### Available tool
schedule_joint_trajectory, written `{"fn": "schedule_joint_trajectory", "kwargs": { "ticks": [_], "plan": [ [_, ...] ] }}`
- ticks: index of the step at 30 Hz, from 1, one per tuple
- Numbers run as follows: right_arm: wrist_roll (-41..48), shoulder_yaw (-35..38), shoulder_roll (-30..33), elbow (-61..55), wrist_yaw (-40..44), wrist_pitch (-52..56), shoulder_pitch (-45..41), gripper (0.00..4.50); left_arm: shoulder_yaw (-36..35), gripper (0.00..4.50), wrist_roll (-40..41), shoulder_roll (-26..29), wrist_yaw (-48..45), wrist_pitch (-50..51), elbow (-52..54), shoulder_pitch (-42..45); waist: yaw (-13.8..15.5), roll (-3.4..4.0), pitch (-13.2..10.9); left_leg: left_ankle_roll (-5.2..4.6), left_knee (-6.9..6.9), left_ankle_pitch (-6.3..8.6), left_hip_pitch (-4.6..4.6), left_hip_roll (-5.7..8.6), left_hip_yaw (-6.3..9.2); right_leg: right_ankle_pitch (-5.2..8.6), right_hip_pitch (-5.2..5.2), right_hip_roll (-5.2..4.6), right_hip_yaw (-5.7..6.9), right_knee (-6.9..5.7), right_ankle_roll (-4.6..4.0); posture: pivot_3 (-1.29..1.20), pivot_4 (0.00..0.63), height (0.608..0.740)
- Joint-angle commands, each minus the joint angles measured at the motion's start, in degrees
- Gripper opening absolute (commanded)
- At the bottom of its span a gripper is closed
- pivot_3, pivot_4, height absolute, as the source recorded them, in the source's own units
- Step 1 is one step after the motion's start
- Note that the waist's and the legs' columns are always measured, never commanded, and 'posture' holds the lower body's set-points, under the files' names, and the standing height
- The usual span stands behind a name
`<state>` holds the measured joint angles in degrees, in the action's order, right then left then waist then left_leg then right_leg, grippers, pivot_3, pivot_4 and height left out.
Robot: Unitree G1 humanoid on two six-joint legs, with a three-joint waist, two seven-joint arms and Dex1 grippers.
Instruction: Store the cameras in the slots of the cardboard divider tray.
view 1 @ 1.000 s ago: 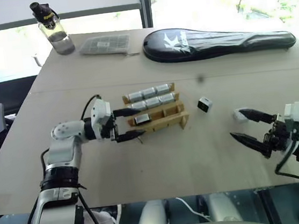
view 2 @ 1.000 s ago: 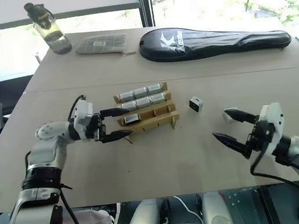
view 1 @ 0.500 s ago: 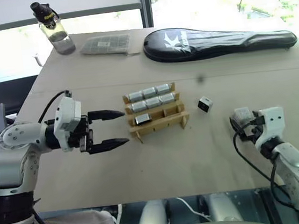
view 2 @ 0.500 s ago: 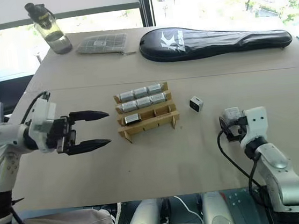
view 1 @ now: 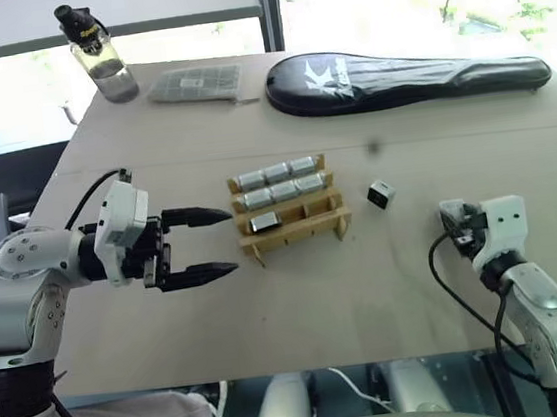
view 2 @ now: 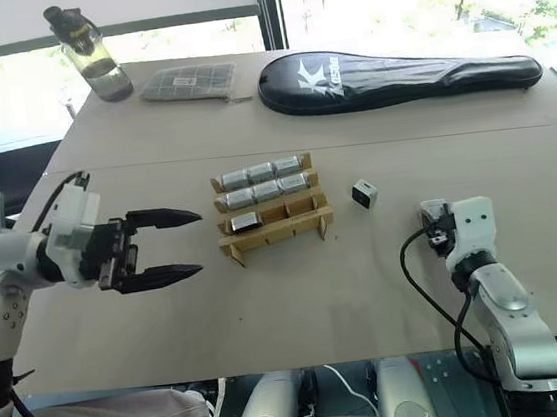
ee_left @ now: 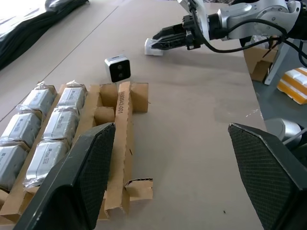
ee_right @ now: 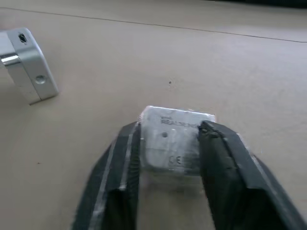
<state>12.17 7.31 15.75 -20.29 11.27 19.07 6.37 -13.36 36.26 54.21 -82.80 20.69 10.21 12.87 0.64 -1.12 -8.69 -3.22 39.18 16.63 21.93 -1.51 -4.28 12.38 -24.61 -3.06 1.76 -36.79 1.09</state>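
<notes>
The white camera's top is under one finger of my right gripper, so I should open, grip the camera by both sides (ee_right: 242, 140) and pass it to my left gripper.
The cardboard divider tray (view 1: 293, 229) sits mid-table with several silver wrapped cameras (view 1: 277, 174) in its back rows and one (view 1: 264, 220) in the front row. A loose camera (view 1: 381, 194) with a black face lies just right of the tray, also seen at camera (ee_left: 118, 68). My right gripper (view 1: 453, 217) rests low on the table at the right, partly closed over a white camera (ee_right: 177, 139), its fingers (ee_right: 125, 143) not yet gripping the sides. My left gripper (view 1: 230, 240) hovers open and empty, left of the tray, pointing at it.
A water bottle (view 1: 100, 53), a flat grey packet (view 1: 196, 82) and a long black racket bag (view 1: 404, 75) lie along the far edge. Bare tabletop (view 1: 347, 281) stretches between the tray and the near edge.
My right gripper swung to point forward, dropped to the table and partly closed over the white camera. My left gripper drew back from the tray to the left and stayed open.
</notes>
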Motion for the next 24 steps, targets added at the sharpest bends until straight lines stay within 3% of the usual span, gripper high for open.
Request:
{"fn": "schedule_joint_trajectory", "kwargs": {
  "ticks": [1, 7, 10, 12, 14, 18, 19, 24],
  "plan": [
    [0.5, 1.5, 0.1, -0.9, 0.0, 0.6, 0.4, 0.02, -1.7, 3.92, 0.6, 0.7, -0.5, -1.4, -0.3, 0.7, 0.0, -0.09, 0.1, 0.0, 0.0, 0.0, -0.01, 0.0, 0.0, 0.0, 0.02, -0.01, 0.0, 0.0, 0.0, 0.0, 0.15, 0.74],
    [1.5, 1.9, 0.0, -2.0, 0.0, 2.9, -0.7, 0.02, -0.9, 3.92, 0.0, 0.3, -0.8, -2.7, -1.6, 1.0, 0.0, -0.08, 0.0, 0.0, 0.0, 0.0, -0.01, 0.0, 0.0, 0.0, 0.0, -0.01, 0.0, -0.01, -0.01, 0.0, 0.15, 0.74],
    [0.5, 1.3, 0.8, -2.5, 0.6, 1.8, -0.6, 0.88, -0.8, 3.92, 0.1, 0.2, -0.8, -3.0, -1.7, 1.1, -0.1, -0.07, 0.0, 0.0, 0.0, 0.0, 0.0, 0.0, 0.01, 0.0, 0.0, 0.0, 0.01, 0.0, 0.0, 0.0, 0.15, 0.74],
    [-0.6, 1.3, 0.8, -2.3, 0.1, 0.7, -0.7, 1.92, -0.7, 3.92, 0.1, 0.2, -0.8, -3.2, -1.8, 1.1, -0.1, -0.07, 0.0, 0.0, 0.0, 0.0, 0.01, 0.0, -0.01, 0.0, -0.01, 0.0, 0.0, 0.0, -0.01, 0.0, 0.15, 0.74],
    [-0.5, 1.8, 0.6, -1.9, -0.2, 1.1, -0.7, 2.49, -0.6, 3.92, 0.0, 0.2, -0.8, -3.3, -1.8, 0.9, -0.1, -0.07, 0.0, 0.0, 0.0, 0.0, 0.01, 0.0, -0.01, 0.0, -0.01, 0.0, 0.0, 0.0, 0.0, 0.0, 0.15, 0.74],
    [-0.4, 2.4, 0.6, -1.2, -0.3, 2.0, -0.6, 4.22, -0.4, 3.92, -0.1, 0.1, -1.0, -3.7, -2.0, 0.7, -0.1, -0.07, 0.0, 0.0, 0.0, 0.0, 0.0, 0.0, 0.0, 0.0, -0.01, 0.0, 0.0, 0.0, 0.0, 0.0, 0.15, 0.74],
    [-0.4, 2.4, 0.6, -1.1, -0.3, 2.3, -0.6, 4.47, -0.3, 3.92, -0.1, 0.1, -1.0, -3.7, -2.0, 0.7, -0.1, -0.07, 0.0, 0.0, 0.0, 0.0, 0.0, 0.0, 0.0, 0.0, -0.01, 0.0, 0.0, 0.0, 0.0, 0.0, 0.15, 0.74],
    [2.3, 2.8, 0.5, 0.1, 0.4, 6.9, -2.2, 4.47, 0.0, 3.92, -0.3, 0.1, -1.1, -4.0, -2.3, 1.2, -0.1, -0.07, 0.0, 0.0, 0.0, 0.0, 0.01, 0.0, -0.01, 0.0, -0.01, 0.0, -0.01, 0.0, -0.01, 0.0, 0.15, 0.74]
  ]
}}
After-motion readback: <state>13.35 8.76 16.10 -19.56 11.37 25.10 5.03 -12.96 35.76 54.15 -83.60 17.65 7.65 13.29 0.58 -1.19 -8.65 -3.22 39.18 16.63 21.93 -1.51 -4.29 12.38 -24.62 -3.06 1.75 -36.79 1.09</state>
